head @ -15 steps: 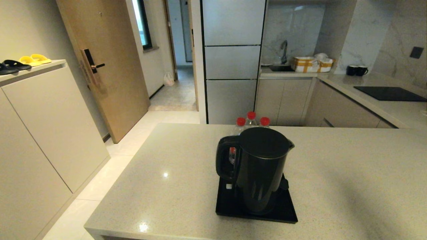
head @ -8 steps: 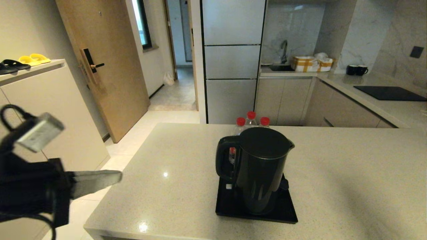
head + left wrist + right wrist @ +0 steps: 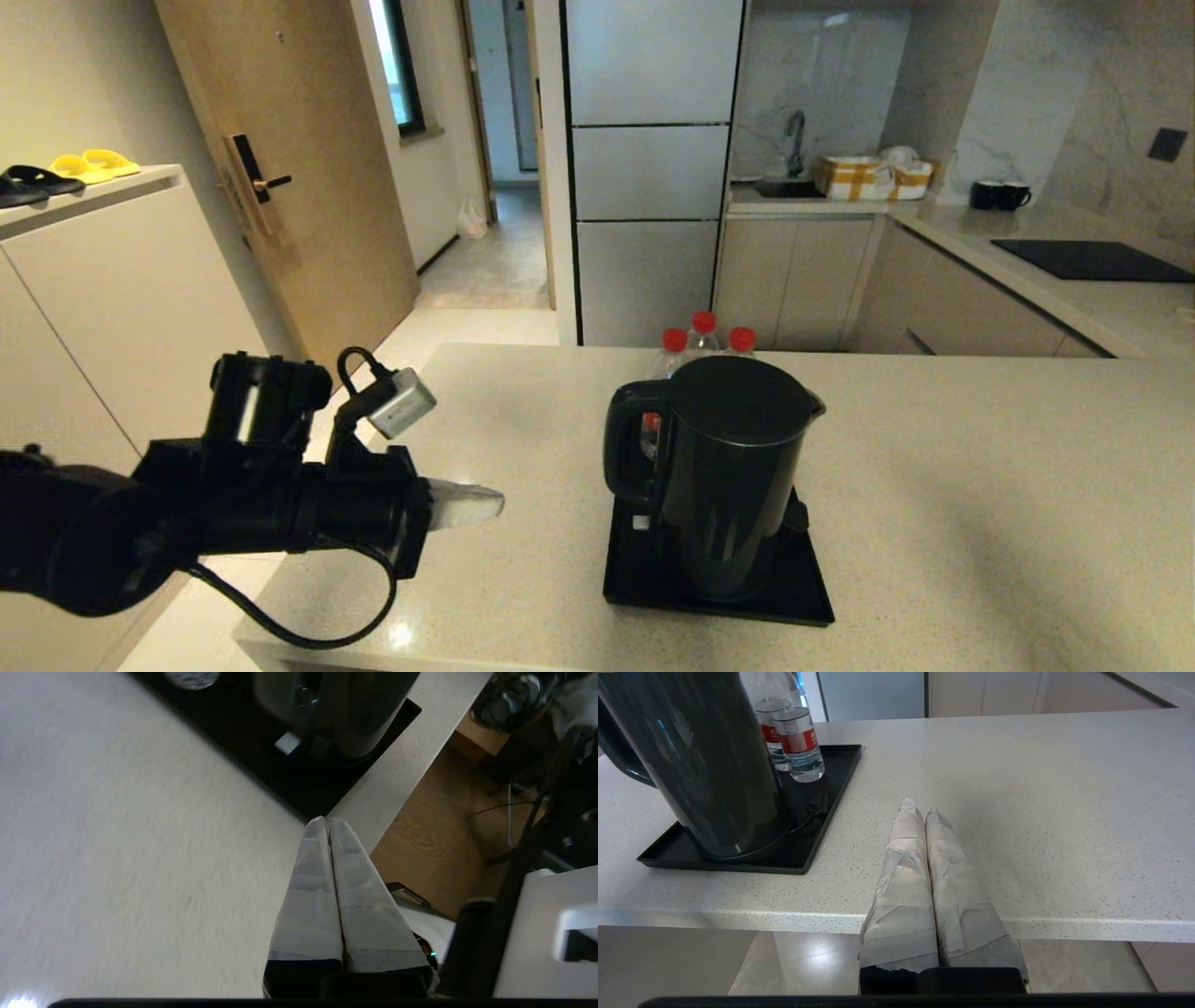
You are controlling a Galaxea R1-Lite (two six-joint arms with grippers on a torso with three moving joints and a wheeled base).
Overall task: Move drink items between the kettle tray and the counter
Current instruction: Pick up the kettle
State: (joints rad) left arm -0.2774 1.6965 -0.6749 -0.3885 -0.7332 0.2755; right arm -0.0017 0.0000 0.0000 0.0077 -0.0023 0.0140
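I should next close my left gripper on the upright outer part [image 3: 613,457] of the black kettle's handle, below its top bend.
The tall black kettle [image 3: 724,467] stands on the black kettle tray [image 3: 808,597] near the front of the beige speckled counter [image 3: 980,485]. Its loop handle faces left. Three red-capped water bottles [image 3: 702,331] stand on the tray behind it. My left gripper [image 3: 490,504] hovers over the counter's left part, left of the kettle handle and apart from it, shut and empty. In the left wrist view its tips [image 3: 324,821] point at the tray's corner [image 3: 280,788]. My right gripper [image 3: 920,807] is shut and empty over the counter's front edge, right of the tray [image 3: 817,826] and kettle [image 3: 705,760].
A black cooktop panel [image 3: 1088,261] and two dark cups [image 3: 999,196] sit on the far right counter. The cream cabinet with sandals [image 3: 65,173] stands at the left. Floor lies beyond the counter's left and front edges.
My left arm has come into view from the left and swung right over the counter toward the kettle's handle. The kettle, tray and bottles have not moved.
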